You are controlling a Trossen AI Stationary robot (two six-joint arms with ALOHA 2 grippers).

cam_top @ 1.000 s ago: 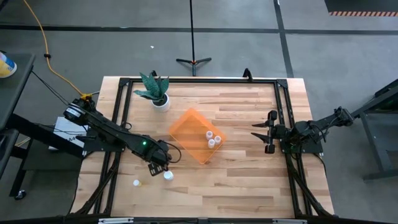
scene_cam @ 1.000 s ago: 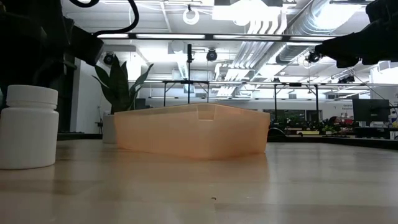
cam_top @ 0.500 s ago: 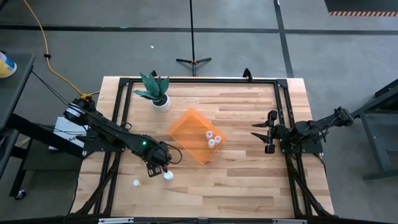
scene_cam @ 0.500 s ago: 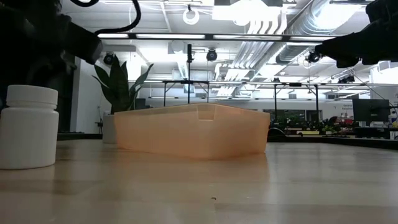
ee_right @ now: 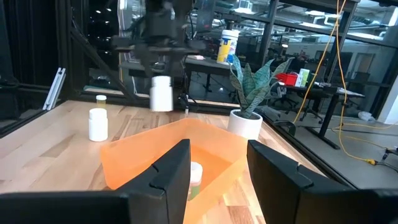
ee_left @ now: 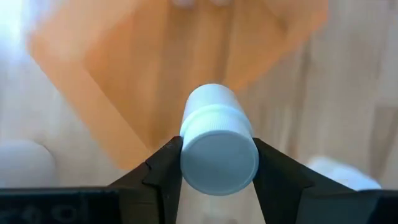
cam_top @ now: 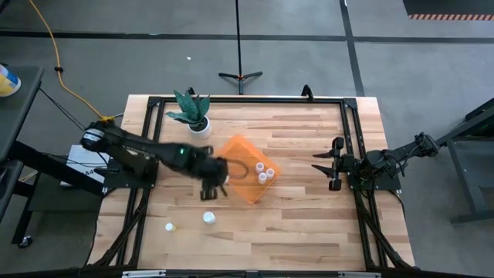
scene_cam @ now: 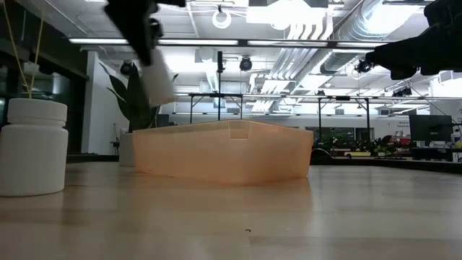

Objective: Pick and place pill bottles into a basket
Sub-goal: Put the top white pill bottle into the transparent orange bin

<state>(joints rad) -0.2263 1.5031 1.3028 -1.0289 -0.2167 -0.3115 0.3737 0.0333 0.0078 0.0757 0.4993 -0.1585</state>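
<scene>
My left gripper has the white pill bottle above the orange basket's near edge. Next, I set it down in the orange basket's corner [cam_top: 221,164] [ee_left: 163,117] closest to my left arm.
My left gripper [cam_top: 214,184] hangs above the near left edge of the orange basket [cam_top: 235,158], shut on a white pill bottle [ee_left: 214,134]. This bottle also shows in the low view [scene_cam: 159,83] and in the right wrist view [ee_right: 161,93]. Three pill bottles [cam_top: 264,172] stand inside the basket. One bottle [cam_top: 208,218] stands on the table near the front, and another [cam_top: 169,227] to its left. My right gripper [cam_top: 329,170] is open and empty at the table's right side. My left gripper pinches the bottle between its two fingers, one on each side of the cap end [ee_left: 219,163]. The fingers come from above, pointing down, along the bottle. The bottle hangs below the fingers, cap up, slightly tilted, clear of the table and the basket.
A white pot with a green plant [cam_top: 197,123] stands at the far left, behind the basket. A black frame [cam_top: 247,100] runs round the table. Bare wood lies between the basket and my right gripper.
My left gripper has risen from the table near the front and gone toward the far right, to the basket's near left edge. It carries a pill bottle, now lifted clear. The bottle beside it on the table has stayed in place.
</scene>
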